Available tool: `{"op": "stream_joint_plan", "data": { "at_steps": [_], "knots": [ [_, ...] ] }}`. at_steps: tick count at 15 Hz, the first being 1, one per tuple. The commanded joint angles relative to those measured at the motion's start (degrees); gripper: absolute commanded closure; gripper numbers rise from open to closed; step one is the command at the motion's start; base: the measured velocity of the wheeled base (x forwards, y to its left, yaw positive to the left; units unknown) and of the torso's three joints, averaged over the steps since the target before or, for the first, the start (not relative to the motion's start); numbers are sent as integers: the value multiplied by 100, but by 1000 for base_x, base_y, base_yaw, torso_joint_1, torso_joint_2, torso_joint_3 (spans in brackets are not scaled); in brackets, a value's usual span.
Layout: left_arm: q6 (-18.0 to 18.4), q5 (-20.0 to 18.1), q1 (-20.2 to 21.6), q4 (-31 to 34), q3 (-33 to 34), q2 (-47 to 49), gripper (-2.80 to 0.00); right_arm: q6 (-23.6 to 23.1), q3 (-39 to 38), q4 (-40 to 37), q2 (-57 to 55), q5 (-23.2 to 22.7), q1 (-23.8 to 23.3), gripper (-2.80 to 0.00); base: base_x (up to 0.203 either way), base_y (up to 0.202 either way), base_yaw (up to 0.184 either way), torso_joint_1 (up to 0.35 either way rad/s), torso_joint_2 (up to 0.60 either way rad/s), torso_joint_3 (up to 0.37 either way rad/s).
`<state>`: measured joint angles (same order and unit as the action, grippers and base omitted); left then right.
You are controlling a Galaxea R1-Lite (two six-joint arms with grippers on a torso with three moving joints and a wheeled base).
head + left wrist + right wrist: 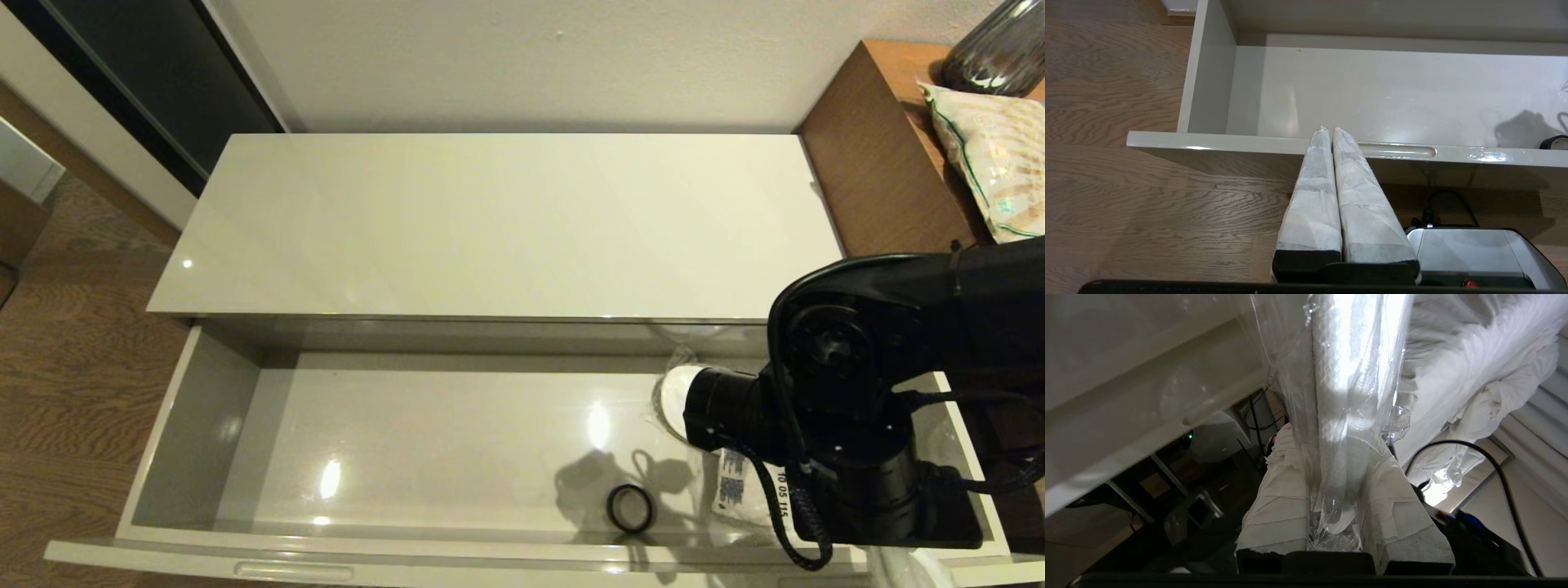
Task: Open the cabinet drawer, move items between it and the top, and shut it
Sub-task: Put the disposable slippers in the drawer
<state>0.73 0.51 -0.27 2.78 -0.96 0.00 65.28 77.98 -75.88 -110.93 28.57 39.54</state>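
The robot's right gripper will release the white slippers on the white packet on the drawer's bottom [797, 493].
The cabinet drawer [192, 408] stands pulled out below the bare glossy top [490, 220]. My right arm reaches over the drawer's right end. In the right wrist view my right gripper [1335, 457] is shut on a white slipper [1347, 375] wrapped in clear plastic; the rounded end [671, 392] of another, lying in the drawer, shows past the wrist in the head view. The white packet with a blue label [732, 488] lies on the drawer floor, partly under the arm. My left gripper [1327, 130] is shut and empty, its tips just over the drawer front [1229, 141], beside a slot handle [1396, 151]. The head view does not show it.
A black ring [630, 508] lies in the drawer near its front. Taller brown wooden furniture [882, 163] on the right carries a green-striped beige bag [992, 155] and a dark vase [996, 45]. Wood floor [65, 367] lies to the left.
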Motion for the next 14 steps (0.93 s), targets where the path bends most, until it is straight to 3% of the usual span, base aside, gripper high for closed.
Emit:
{"op": "stream_joint_plan", "data": {
  "at_steps": [1,7,14],
  "knots": [
    [-3,2,0,3,0,9,0,-78,-81,194,-307,29,-146,0,0,0,0,0,0,0],
    [-3,2,0,3,0,3,0,-804,746,992,-744,358,-737,0,0,0,0,0,0,0],
    [6,2,0,3,0,9,0,-1658,833,2280,-1121,670,-1184,0,0,0,0,0,0,0]
  ]
}}
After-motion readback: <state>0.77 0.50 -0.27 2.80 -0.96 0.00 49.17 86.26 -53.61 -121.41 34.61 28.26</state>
